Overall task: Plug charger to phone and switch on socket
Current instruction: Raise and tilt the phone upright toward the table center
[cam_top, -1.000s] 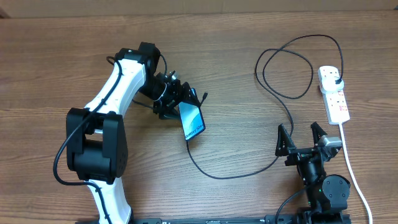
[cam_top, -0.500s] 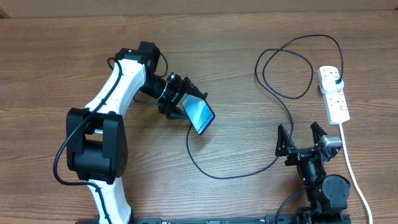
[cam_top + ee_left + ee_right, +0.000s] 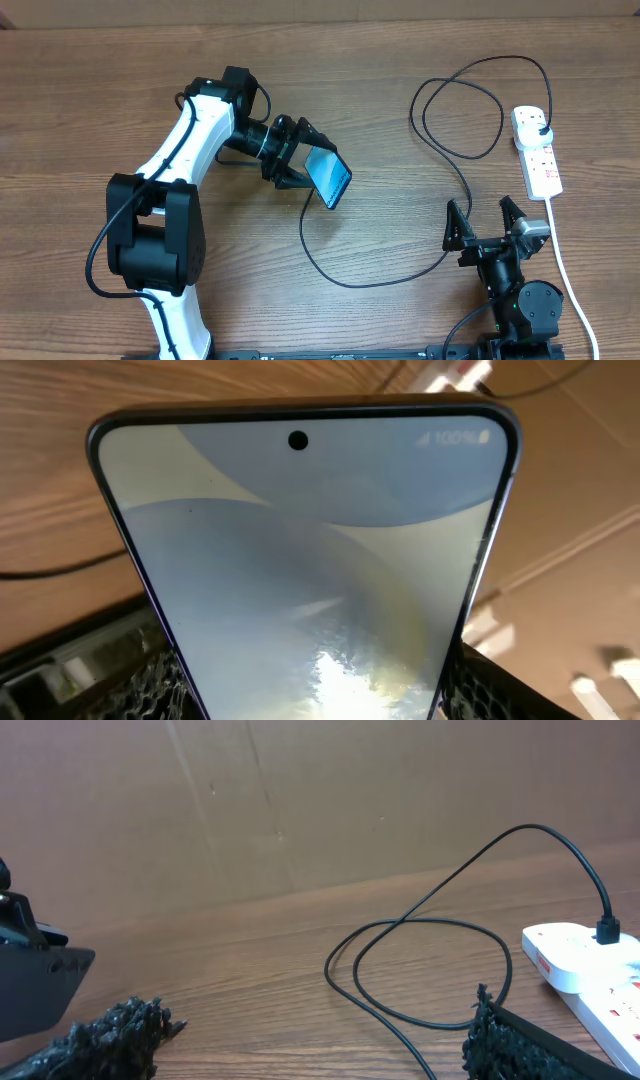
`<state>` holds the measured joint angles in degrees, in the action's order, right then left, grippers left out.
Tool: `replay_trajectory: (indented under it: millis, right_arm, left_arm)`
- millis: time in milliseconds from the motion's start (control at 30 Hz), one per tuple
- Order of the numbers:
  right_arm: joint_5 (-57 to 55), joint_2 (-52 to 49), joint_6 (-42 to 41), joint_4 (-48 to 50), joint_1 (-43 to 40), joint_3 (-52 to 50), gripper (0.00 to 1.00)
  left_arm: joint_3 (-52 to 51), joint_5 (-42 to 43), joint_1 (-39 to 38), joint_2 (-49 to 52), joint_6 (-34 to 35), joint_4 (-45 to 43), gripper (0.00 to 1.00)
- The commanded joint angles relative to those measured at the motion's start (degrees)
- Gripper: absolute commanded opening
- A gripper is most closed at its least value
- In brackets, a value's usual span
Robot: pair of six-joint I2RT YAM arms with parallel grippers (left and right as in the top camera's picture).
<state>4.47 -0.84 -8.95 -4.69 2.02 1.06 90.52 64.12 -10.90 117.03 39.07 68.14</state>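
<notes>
The robot's right gripper will close on the loose end (image 3: 341,191) (image 3: 78,988) of the phone, opposite the end that the left gripper holds.
My left gripper (image 3: 300,160) is shut on the phone (image 3: 328,180) and holds it tilted above the table. In the left wrist view the phone's lit light blue screen (image 3: 300,550) fills the frame, held between the fingers (image 3: 310,695). The black charger cable (image 3: 440,255) runs from its loose end on the table beneath the phone across the table in loops. Its black plug (image 3: 541,128) sits in the white socket strip (image 3: 538,152) at the far right. The cable (image 3: 420,935) and strip (image 3: 580,955) also show in the right wrist view. My right gripper (image 3: 485,225) is open and empty, near the cable.
The strip's thick white cord (image 3: 566,270) runs down the right side toward the table's front edge, past the right arm's base (image 3: 525,305). The left arm (image 3: 185,150) spans the left half of the wooden table (image 3: 400,60).
My left gripper has swung the phone up and to the right and turned it; the cable's end stayed where it was on the table. The right arm has not moved.
</notes>
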Motion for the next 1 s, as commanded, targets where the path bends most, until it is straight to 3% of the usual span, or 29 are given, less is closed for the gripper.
replay_trajectory:
  millis: [0, 800, 967]
  right_arm:
    - [-0.37, 0.61, 0.26, 0.24, 0.22, -0.61, 1.00]
    - [-0.37, 0.61, 0.26, 0.26, 0.22, -0.61, 1.00]
    - [-0.28, 0.61, 0.22, 0.96, 0.22, -0.61, 1.00]
  left_arm:
    - [1.46, 9.40, -0.37, -0.15, 1.22, 0.33, 0.48]
    - [1.46, 15.72, -0.26, -0.15, 16.33, 0.20, 0.47]
    - [1.46, 18.29, -0.26, -0.15, 16.92, 0.17, 0.46]
